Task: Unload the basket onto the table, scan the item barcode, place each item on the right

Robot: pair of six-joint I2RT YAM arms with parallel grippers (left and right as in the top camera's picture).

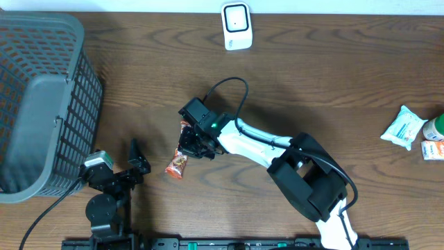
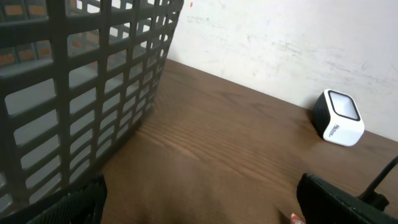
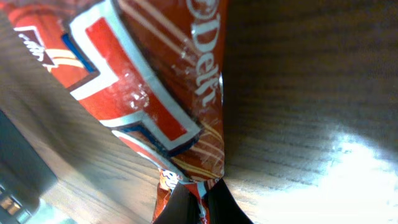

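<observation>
The packet's printed body is what my right gripper pinches, with both ends sticking out; next I should lay the packet down, open and take it by its body (image 3: 171, 121) again.
The item is a red and orange snack packet (image 1: 178, 158) lying on the brown table, left of centre. My right gripper (image 1: 193, 147) is down on its printed body. In the right wrist view the two dark fingers (image 3: 219, 202) are pinched shut on the packet's (image 3: 149, 81) printed body, and the wrapper fills the upper left of the frame. The white barcode scanner (image 1: 236, 26) stands at the table's far edge, and shows at the right in the left wrist view (image 2: 339, 117). My left gripper (image 1: 133, 164) rests open near the front edge, with nothing between its fingers (image 2: 339, 202).
A large grey mesh basket (image 1: 41, 104) takes up the left side and looms close in the left wrist view (image 2: 81, 81). A white-green packet (image 1: 404, 128) and other small goods (image 1: 434, 137) lie at the right edge. The right arm's cable (image 1: 232, 87) loops above the packet.
</observation>
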